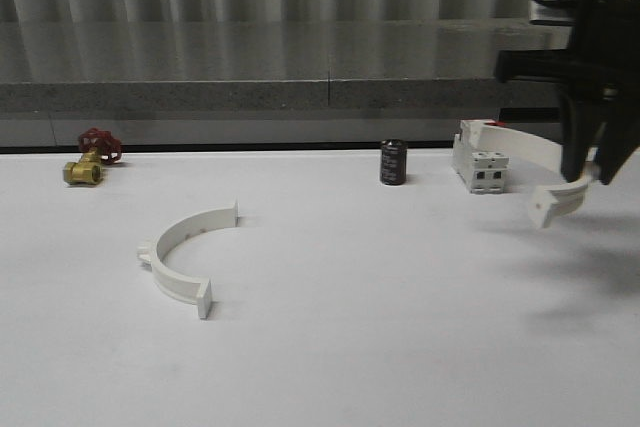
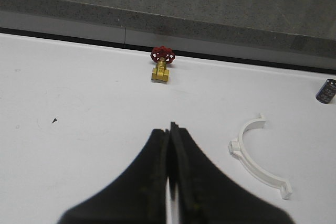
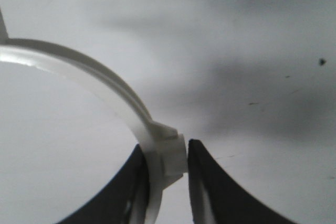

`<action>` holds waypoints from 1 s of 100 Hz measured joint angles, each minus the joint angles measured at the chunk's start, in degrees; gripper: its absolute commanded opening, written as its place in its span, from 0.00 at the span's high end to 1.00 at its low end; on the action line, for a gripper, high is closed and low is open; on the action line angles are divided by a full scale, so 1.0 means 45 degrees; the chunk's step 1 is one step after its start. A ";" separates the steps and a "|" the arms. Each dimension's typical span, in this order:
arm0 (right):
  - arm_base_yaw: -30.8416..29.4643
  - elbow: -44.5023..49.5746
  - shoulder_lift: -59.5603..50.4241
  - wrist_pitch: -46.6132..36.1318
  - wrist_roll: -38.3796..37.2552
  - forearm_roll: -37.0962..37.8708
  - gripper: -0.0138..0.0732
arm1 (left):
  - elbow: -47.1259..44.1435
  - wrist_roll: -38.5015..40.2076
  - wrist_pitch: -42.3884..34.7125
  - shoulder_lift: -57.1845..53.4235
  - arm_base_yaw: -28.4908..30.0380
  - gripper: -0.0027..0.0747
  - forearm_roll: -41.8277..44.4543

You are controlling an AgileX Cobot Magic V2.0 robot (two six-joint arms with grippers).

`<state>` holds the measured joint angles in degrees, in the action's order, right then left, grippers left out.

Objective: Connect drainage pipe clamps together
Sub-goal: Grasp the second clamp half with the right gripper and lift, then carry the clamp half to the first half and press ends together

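The held clamp half will go down on the table (image 1: 283, 254) from my right gripper, resting against the open side of the lying clamp.
One white drainage pipe clamp (image 1: 180, 247) lies flat on the white table at left of centre, its open side facing right; it also appears in the left wrist view (image 2: 257, 161). The other clamp half (image 1: 553, 202) hangs above the table at the far right, with my right gripper (image 1: 590, 172) shut on it. In the right wrist view the fingers of that gripper (image 3: 167, 156) pinch the band (image 3: 105, 80) at its outer lug. My left gripper (image 2: 170, 129) is shut with nothing in it, above bare table to the left of the lying clamp.
A brass valve with a red handle (image 1: 88, 159) (image 2: 161, 66) sits at the back left. A black cylinder (image 1: 393, 162) (image 2: 326, 90) and a white boxy switch (image 1: 480, 162) stand at the back right, just behind the held clamp. A grey ledge (image 1: 300, 97) borders the table's far edge.
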<state>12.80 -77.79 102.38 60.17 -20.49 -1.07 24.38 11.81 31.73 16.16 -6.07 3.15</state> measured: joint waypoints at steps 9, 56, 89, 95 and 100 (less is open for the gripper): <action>0.0941 0.0000 0.0000 0.0052 -0.0867 0.0019 0.79 | 0.0000 0.0000 0.0000 0.0000 0.0000 0.99 0.0000; 0.3463 -0.1079 0.0492 0.0081 -0.4798 0.0773 0.79 | 0.0000 0.0000 0.0000 0.0000 0.0000 0.99 0.0000; 0.5159 -0.3850 0.3118 0.0736 -0.6394 0.1496 0.79 | 0.0000 0.0000 0.0000 0.0000 0.0000 0.99 0.0000; 0.5404 -0.4242 0.3511 0.0736 -0.6451 0.1528 0.79 | 0.0000 0.0000 0.0000 0.0000 0.0000 0.99 0.0000; 0.5558 -0.4468 0.3785 0.0736 -0.6471 0.1559 0.79 | 0.0000 0.0000 0.0000 0.0000 0.0000 0.99 0.0000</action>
<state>37.81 -97.90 119.41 63.48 -49.61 5.94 24.38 11.81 31.73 16.16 -6.07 3.15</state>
